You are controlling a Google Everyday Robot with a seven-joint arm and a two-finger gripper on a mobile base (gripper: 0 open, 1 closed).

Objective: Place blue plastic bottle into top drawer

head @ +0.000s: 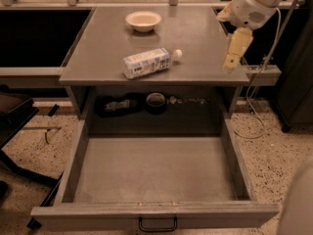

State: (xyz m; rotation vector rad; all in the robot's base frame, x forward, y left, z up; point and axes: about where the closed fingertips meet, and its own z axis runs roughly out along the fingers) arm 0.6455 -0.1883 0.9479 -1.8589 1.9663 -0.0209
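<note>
The blue plastic bottle is next for my gripper, which should go to it and close on the cap-side half of its body [156,59].
The blue plastic bottle [148,62] lies on its side on the grey tabletop [195,33], white cap pointing right. The top drawer [156,173] is pulled fully out below the tabletop, holds nothing, and has a black loop handle [157,224] on its front. My gripper [231,62] hangs from the white arm [254,4] over the tabletop's right edge, fingers pointing down, well to the right of the bottle and not touching it.
A cream round bowl [143,20] sits at the back of the tabletop. Dark objects [146,103] lie in the recess behind the drawer. A cable [254,116] hangs at the right. A black chair base [19,146] stands at the left on speckled floor.
</note>
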